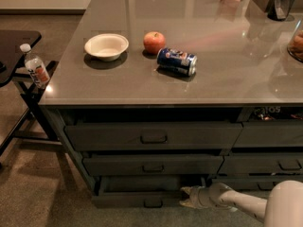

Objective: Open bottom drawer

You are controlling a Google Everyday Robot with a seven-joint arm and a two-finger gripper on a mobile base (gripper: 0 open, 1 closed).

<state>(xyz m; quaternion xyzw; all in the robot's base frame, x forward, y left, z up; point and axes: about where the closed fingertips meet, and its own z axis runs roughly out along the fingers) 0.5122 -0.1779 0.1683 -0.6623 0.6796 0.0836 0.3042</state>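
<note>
My gripper will grip the front's corner (182, 198) at the end of the narrow gap above the bottom drawer's front, where it sits now, and pull the drawer further.
The bottom drawer (137, 198) is the slim dark grey front at the foot of the left three-drawer stack, with a small black loop handle (153, 203) at its centre. It stands pulled out a little, with a dark gap above its front. My gripper (185, 196) is at the drawer's right end, low near the floor, reaching in from the lower right on a pale arm (236, 200). It sits to the right of the handle, close against the drawer's right edge.
Two taller drawer fronts (152, 135) (152, 165) sit above it; a neighbouring stack (279, 164) lies to the right. The countertop holds a white bowl (106, 46), an apple (154, 42) and a tipped can (176, 61). A water bottle (35, 67) stands on a black stand at left.
</note>
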